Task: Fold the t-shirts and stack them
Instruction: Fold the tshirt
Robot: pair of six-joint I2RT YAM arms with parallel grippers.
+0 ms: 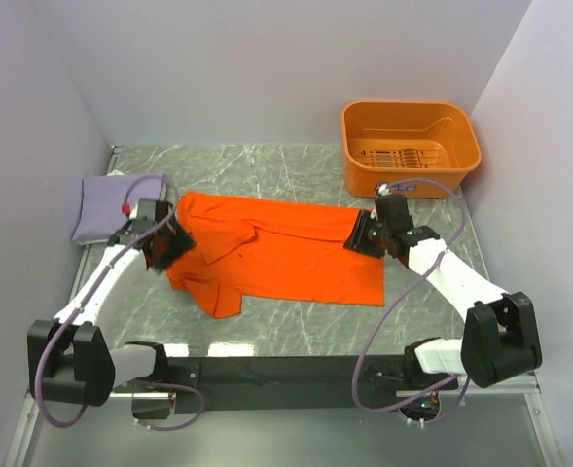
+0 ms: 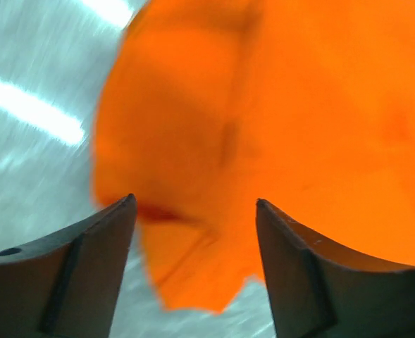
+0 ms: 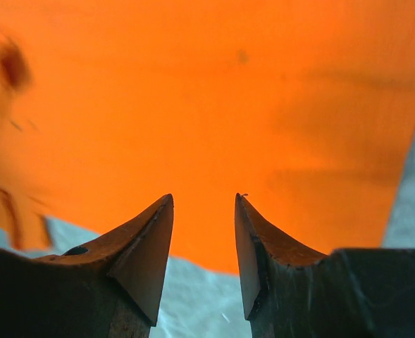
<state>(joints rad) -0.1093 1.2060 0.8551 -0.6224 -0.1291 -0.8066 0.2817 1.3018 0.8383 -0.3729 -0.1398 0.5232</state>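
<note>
I should pinch the sleeve's fold (image 1: 217,283) with my left gripper and pull it out flat before folding the shirt, because the orange t-shirt's front sleeve lies bunched and doubled over.
The bright orange t-shirt (image 1: 281,255) lies spread on the marble table, with its left sleeve bunched near the front left. The pale lavender t-shirt (image 1: 111,207) lies folded at the far left by the wall. My left gripper (image 1: 172,247) is open and empty above the orange shirt's left edge; in the left wrist view (image 2: 195,203) that sleeve (image 2: 193,267) lies under the jaws. My right gripper (image 1: 362,233) is open and empty over the shirt's right edge; in the right wrist view (image 3: 204,198) the orange cloth (image 3: 207,105) fills most of the frame, with bare marble at the right and bottom.
A rigid orange plastic basket (image 1: 410,146) stands at the back right, close behind my right arm. Walls close in the table on the left, back and right. Bare marble (image 1: 305,326) lies in front of the orange shirt.
</note>
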